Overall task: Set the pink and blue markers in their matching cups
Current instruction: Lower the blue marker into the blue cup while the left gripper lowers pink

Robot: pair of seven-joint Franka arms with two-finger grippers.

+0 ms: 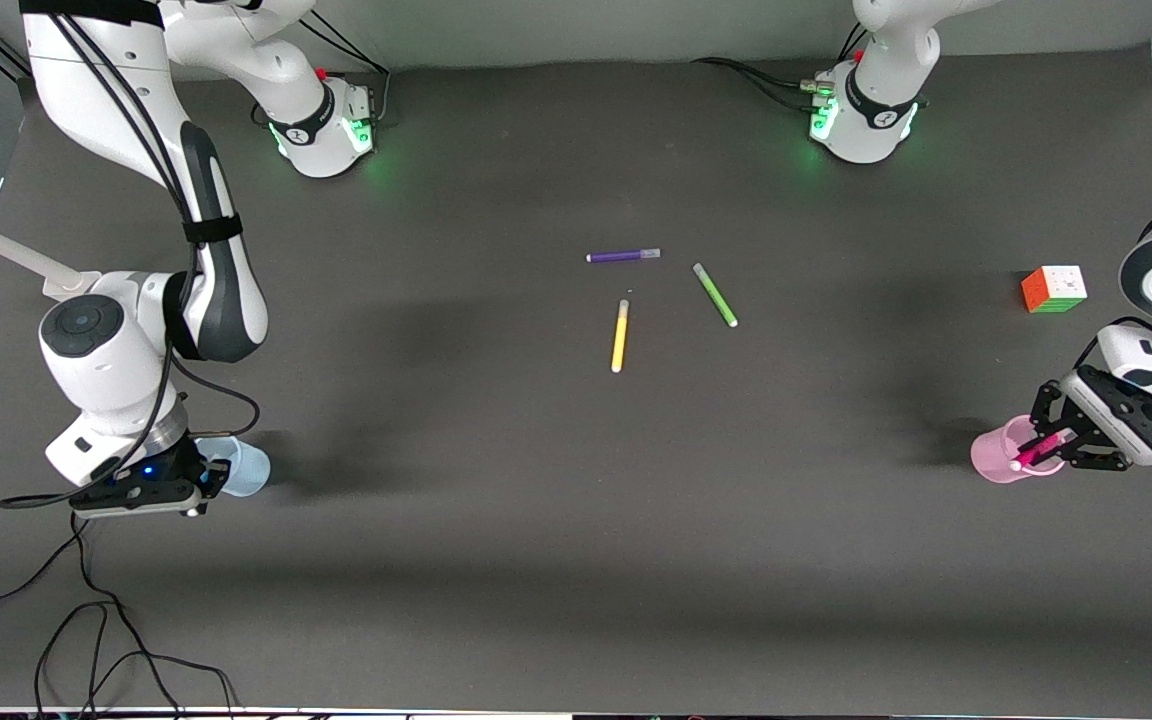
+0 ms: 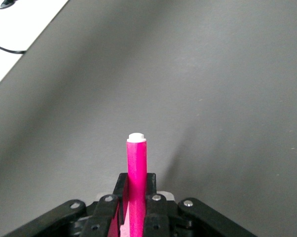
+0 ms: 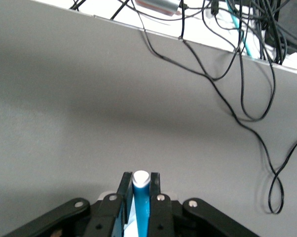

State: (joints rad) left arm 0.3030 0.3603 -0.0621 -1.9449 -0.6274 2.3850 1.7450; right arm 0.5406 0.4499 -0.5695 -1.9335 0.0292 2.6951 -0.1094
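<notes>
I will release the magenta-pink marker, now held tilted over the cup's mouth, with my left gripper inside the pale pink cup (image 1: 1019, 457), near the colour cube.
My left gripper (image 1: 1048, 446) is shut on the magenta-pink marker (image 1: 1036, 452) and holds it tilted over the mouth of the pale pink cup (image 1: 998, 458) at the left arm's end of the table. In the left wrist view the pink marker (image 2: 137, 173) stands between the fingers (image 2: 150, 190), white tip up. My right gripper (image 1: 204, 486) is low against the pale blue cup (image 1: 246, 468) at the right arm's end. It is shut on the blue marker (image 3: 141, 205), which shows only in the right wrist view.
A purple pen (image 1: 624, 256), a green pen (image 1: 715, 295) and a yellow pen (image 1: 620, 336) lie near the table's middle. A colour cube (image 1: 1054, 289) sits farther from the front camera than the pink cup. Cables (image 1: 86, 620) trail by the right arm.
</notes>
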